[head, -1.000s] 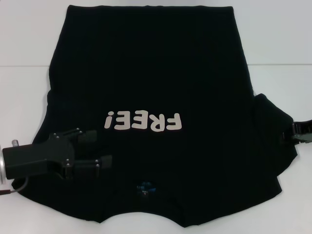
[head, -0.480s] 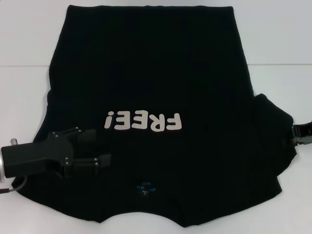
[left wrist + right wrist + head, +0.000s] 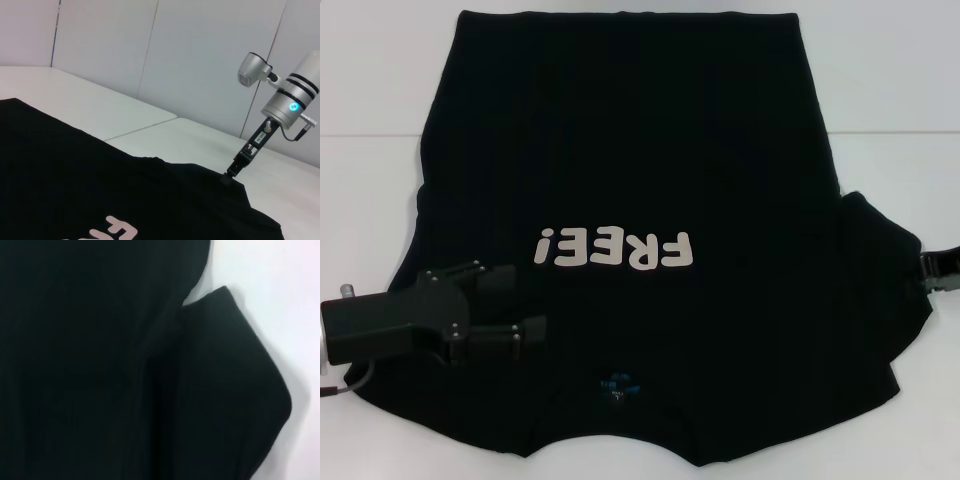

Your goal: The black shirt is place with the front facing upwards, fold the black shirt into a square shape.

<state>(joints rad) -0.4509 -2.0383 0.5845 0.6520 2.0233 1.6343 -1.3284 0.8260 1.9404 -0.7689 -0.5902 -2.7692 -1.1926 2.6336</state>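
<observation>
My right gripper is going to release the end of the sleeve on the black shirt's front (image 3: 730, 279), next to the F of the lettering.
The black shirt (image 3: 630, 180) lies flat on the white table, front up, with pale "FREE!" lettering (image 3: 615, 248) and a small blue neck label (image 3: 617, 384) near the front edge. My left gripper (image 3: 523, 305) hovers open over the shirt's left shoulder area, with nothing between its fingers. My right gripper (image 3: 934, 270) sits at the outer edge of the right sleeve (image 3: 880, 290). In the left wrist view its tip (image 3: 229, 176) meets the sleeve's edge. The right wrist view shows black cloth (image 3: 100, 365), the sleeve's corner (image 3: 235, 365) and white table.
White table (image 3: 890, 80) surrounds the shirt at the left, right and back, with a seam line running across it. Pale wall panels (image 3: 200, 60) stand behind the table. The shirt's neck edge stops short of the near edge of the view.
My left gripper has drawn back a little to the left, still open. My right gripper has shifted slightly toward the right edge. The shirt has not moved.
</observation>
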